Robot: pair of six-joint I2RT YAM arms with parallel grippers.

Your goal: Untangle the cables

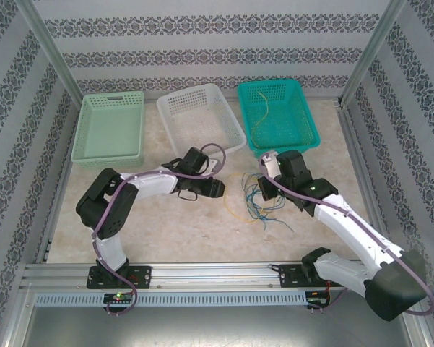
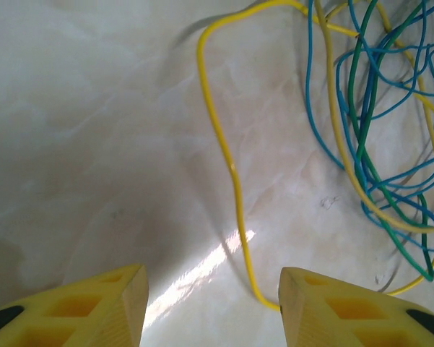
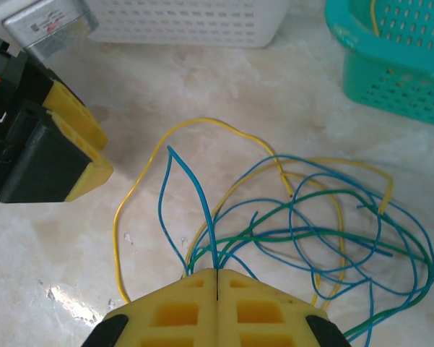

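The yellow cable crosses the blue cable parts, but its loop bows clear. My left gripper will grip the yellow cable's loop (image 3: 136, 183) and pull the yellow cable out of the tangle.
The cables (image 1: 258, 200) lie as a loose tangle of yellow, blue and green strands on the marble table between the two arms. My right gripper (image 3: 215, 272) is shut on a blue cable (image 3: 201, 202) that rises out of the closed jaws, with the rest of the tangle (image 3: 325, 217) spread just beyond. My left gripper (image 2: 213, 307) hangs open over the table, nothing between its fingers. A yellow cable loop (image 2: 220, 144) runs down to its right fingertip (image 2: 325, 303). In the top view the left gripper (image 1: 219, 189) is just left of the tangle and the right gripper (image 1: 264, 186) at its upper right.
Three baskets stand along the back: light green (image 1: 110, 130), white (image 1: 202, 116) and teal (image 1: 305, 123), the teal one holding a yellow cable (image 1: 262, 116). In the right wrist view the left gripper (image 3: 94, 148) is close on the left. Metal frame posts and patterned walls enclose the table.
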